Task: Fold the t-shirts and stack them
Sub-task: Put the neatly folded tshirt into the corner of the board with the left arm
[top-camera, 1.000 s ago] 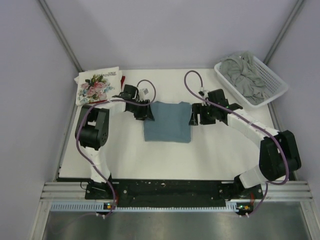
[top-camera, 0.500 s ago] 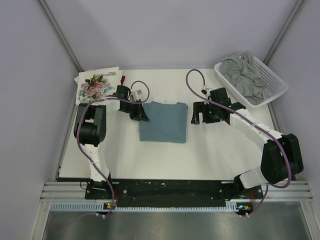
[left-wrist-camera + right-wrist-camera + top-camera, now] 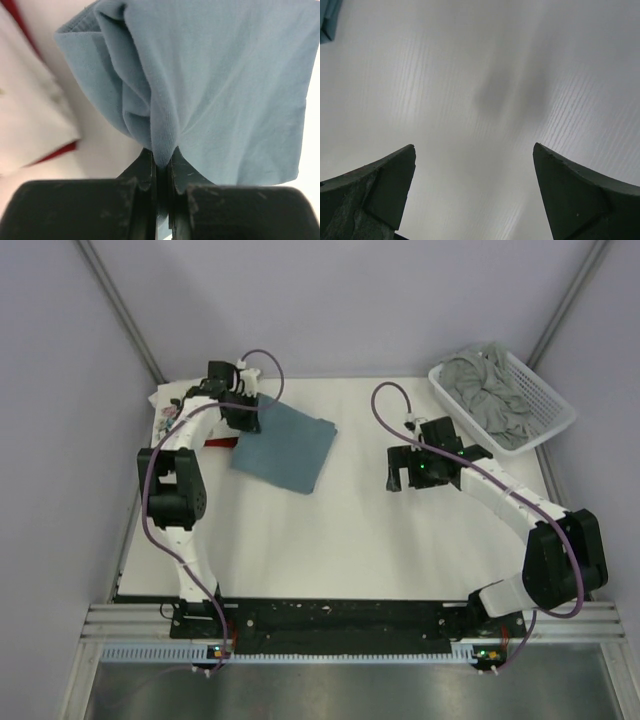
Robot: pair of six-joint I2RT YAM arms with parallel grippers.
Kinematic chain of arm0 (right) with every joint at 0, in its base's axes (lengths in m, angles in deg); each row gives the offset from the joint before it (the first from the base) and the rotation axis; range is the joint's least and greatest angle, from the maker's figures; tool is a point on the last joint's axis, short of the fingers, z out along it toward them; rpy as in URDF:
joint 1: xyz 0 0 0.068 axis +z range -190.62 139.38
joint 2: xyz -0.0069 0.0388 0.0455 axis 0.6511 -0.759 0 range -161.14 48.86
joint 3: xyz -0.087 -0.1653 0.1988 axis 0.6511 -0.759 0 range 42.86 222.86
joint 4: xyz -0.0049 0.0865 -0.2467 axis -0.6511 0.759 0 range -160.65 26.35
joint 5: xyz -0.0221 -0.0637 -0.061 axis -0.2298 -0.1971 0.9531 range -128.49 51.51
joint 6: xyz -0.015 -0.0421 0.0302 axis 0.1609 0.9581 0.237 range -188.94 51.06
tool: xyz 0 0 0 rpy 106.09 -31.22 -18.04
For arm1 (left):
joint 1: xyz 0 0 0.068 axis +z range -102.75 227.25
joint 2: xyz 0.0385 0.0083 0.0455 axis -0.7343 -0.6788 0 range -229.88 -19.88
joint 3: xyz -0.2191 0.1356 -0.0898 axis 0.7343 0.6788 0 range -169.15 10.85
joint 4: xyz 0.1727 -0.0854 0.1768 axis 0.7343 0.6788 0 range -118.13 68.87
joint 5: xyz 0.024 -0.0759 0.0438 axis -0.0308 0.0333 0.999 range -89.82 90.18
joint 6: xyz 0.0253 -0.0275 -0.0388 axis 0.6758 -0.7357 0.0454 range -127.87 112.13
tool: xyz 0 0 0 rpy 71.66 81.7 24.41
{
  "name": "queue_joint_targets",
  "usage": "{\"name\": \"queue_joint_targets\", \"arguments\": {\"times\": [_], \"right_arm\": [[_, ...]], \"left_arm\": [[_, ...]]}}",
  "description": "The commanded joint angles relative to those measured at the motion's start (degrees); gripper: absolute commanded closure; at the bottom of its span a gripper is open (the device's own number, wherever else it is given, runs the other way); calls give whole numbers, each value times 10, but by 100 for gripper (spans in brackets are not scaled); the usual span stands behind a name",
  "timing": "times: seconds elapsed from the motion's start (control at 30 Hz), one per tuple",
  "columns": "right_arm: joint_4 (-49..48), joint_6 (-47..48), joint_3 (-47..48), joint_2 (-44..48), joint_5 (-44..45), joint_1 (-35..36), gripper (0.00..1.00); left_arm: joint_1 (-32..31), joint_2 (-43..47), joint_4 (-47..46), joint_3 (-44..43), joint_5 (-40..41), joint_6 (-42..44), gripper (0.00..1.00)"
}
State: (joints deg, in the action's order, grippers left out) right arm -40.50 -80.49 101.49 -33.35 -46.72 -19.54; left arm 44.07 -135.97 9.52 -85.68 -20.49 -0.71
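My left gripper has the teal-blue t-shirt, which hangs at a slant at the table's back. It will let go of it on top of the white floral t-shirt (image 3: 210, 408), squarely over the stack.
My left gripper (image 3: 247, 422) is shut on a bunched edge of the folded teal-blue t-shirt (image 3: 287, 446), which hangs at a slant at the table's back left. In the left wrist view the jaws (image 3: 162, 159) pinch the teal cloth (image 3: 225, 75). Just left of it lies the white floral t-shirt (image 3: 168, 416) (image 3: 30, 125), on top of a dark red t-shirt (image 3: 222, 443) (image 3: 57, 154) whose edge shows. My right gripper (image 3: 398, 470) (image 3: 475, 150) stands open over bare table, holding nothing. A grey t-shirt (image 3: 485, 390) lies crumpled in the basket.
The white lattice basket (image 3: 548, 385) sits at the back right corner, beside the right arm. A metal rail runs along the near edge by the arm bases. Grey walls close in the back and sides.
My left gripper shut on the teal shirt's left edge and carried it back and left toward the floral shirt, turning it. My right gripper let go, opened wide and drew slightly right.
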Motion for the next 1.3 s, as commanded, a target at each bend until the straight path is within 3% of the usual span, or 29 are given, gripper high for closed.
{"name": "queue_joint_targets", "arguments": {"times": [0.0,0.17,0.53,0.73,0.93,1.27], "right_arm": [[8,9,31,11,45,-6,1],[15,15,30,9,65,-6,1],[27,29,32,5,77,-6,1],[30,30,29,3,80,-6,1],[36,37,27,4,101,-6,1],[39,43,26,-2,107,-6,1]], "left_arm": [[5,-4,11,-82,106,65,100],[5,3,-16,-111,164,87,100],[7,-47,20,-257,280,170,100],[28,-46,17,-299,288,180,100],[67,-28,-33,-299,278,212,100],[92,5,-73,-277,273,192,100]]}}
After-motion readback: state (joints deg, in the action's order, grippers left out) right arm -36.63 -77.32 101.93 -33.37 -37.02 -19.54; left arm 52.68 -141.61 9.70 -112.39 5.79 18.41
